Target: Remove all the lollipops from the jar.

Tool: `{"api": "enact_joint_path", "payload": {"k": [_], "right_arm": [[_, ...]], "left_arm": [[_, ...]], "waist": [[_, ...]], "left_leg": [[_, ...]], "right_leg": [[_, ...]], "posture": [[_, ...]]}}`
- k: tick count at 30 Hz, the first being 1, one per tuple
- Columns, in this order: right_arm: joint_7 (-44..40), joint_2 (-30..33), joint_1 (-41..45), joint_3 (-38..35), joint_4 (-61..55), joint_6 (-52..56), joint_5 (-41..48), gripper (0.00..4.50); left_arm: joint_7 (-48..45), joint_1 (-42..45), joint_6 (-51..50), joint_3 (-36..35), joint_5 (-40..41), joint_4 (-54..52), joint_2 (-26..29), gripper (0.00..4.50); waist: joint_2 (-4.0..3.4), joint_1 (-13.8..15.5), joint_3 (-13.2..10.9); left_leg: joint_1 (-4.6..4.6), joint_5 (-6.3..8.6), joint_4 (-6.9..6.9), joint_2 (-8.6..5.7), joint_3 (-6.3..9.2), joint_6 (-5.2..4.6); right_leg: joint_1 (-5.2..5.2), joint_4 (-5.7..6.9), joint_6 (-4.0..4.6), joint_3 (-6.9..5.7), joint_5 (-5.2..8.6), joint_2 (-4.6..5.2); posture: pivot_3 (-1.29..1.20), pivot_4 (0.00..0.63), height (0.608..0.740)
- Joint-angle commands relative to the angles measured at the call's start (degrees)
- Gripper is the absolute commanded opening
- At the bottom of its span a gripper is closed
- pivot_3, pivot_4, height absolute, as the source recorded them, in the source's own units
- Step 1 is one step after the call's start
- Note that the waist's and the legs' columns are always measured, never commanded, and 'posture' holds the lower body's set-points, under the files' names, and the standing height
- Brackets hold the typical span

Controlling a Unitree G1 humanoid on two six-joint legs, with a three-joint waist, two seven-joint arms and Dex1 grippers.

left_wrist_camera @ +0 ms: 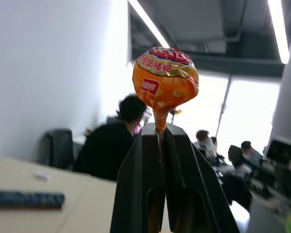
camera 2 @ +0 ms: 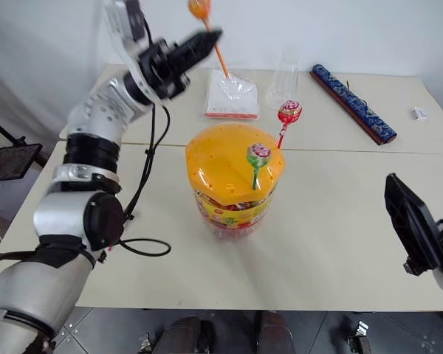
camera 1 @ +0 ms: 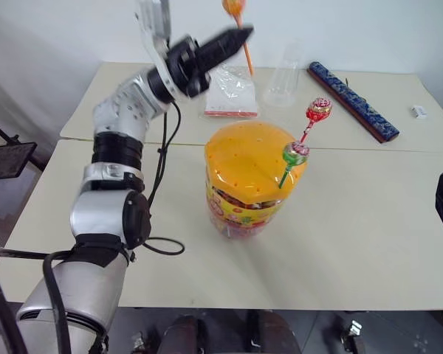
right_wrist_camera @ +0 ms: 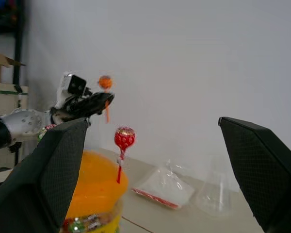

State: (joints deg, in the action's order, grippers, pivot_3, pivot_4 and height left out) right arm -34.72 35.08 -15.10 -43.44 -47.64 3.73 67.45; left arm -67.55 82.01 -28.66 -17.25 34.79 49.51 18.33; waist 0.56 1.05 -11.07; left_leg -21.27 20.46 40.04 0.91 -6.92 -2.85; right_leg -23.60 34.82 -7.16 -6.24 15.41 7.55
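Next, I let go of the orange lollipop with my left gripper on the bare table (camera 1: 166, 197) between the jar and that gripper's arm.
The jar (camera 1: 244, 177) stands mid-table, a squat clear tub with a candy label and an orange domed lid dotted with holes. Two lollipops stick up from the lid's right side on thin sticks: a red one (camera 1: 318, 110) and a green one (camera 1: 295, 153). My left gripper (camera 1: 240, 35) is raised above and behind the jar, shut on the stick of an orange lollipop (left_wrist_camera: 165, 82) whose head stands above the fingertips. My right gripper (right_wrist_camera: 155, 160) hangs to the right of the jar, apart from it, open with nothing between its fingers.
Behind the jar lie a clear plastic bag (camera 1: 230, 92) and a clear plastic cup (camera 1: 284, 77). A long blue patterned box (camera 1: 351, 99) lies at the back right, with a small white item (camera 1: 419, 112) beyond it. Several people sit in the background (left_wrist_camera: 121, 141).
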Motion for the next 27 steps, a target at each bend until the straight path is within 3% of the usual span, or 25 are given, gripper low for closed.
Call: {"api": "enact_joint_path", "payload": {"k": [1,6,12,19,24,27], "right_arm": [[-5.5,5.9,3.1,2.5,2.3,3.1,2.6,4.50],[-16.6,11.1,4.6,5.7,5.2,7.2,4.4,4.50],[-30.5,13.9,5.5,9.9,10.8,8.5,-2.9,4.50],[-43.2,16.0,3.5,10.0,15.0,8.1,-9.3,4.50],[-44.7,14.7,2.7,9.9,14.6,8.7,-8.8,4.50],[-41.4,12.2,3.3,9.5,13.8,9.0,-6.5,4.50]], "left_arm": [[4.1,-3.8,-1.3,0.6,-2.5,-6.5,5.2,0.02],[8.7,-17.6,-16.5,7.4,-6.1,-26.1,17.9,0.02],[13.5,-40.4,-36.9,3.3,0.3,-52.2,30.1,0.02],[20.8,-63.9,-47.7,-1.1,5.1,-70.8,29.6,0.02],[23.0,-72.3,-43.4,2.1,1.3,-73.1,32.6,0.02],[24.5,-72.8,-43.1,0.1,2.4,-71.7,31.5,0.02]], "waist": [[0.00,0.1,0.0],[0.02,-0.1,0.0],[0.10,0.5,-0.1],[0.10,0.5,-0.1],[0.07,0.3,0.0],[0.04,0.5,0.0]], "left_leg": [[0.01,0.00,-0.01,0.00,0.00,0.00],[-0.01,0.00,-0.07,0.00,0.06,0.01],[-0.08,0.05,0.05,-0.01,0.27,-0.06],[-0.02,0.06,0.11,-0.06,0.54,0.00],[0.03,0.07,0.06,0.08,0.54,0.27],[0.08,0.08,0.04,0.12,0.53,0.34]], "right_leg": [[0.00,0.02,0.00,0.00,0.00,0.00],[-0.04,0.10,0.00,-0.07,0.00,-0.09],[0.03,0.08,-0.01,0.04,0.00,0.05],[0.27,-0.04,0.00,0.26,0.00,0.17],[0.24,0.01,0.14,0.28,0.08,0.12],[0.23,0.06,0.23,0.28,0.12,0.13]], "posture": [[0.00,0.150,0.740],[0.00,0.150,0.740],[0.00,0.150,0.740],[0.00,0.150,0.740],[0.00,0.150,0.740],[0.00,0.150,0.740]]}}
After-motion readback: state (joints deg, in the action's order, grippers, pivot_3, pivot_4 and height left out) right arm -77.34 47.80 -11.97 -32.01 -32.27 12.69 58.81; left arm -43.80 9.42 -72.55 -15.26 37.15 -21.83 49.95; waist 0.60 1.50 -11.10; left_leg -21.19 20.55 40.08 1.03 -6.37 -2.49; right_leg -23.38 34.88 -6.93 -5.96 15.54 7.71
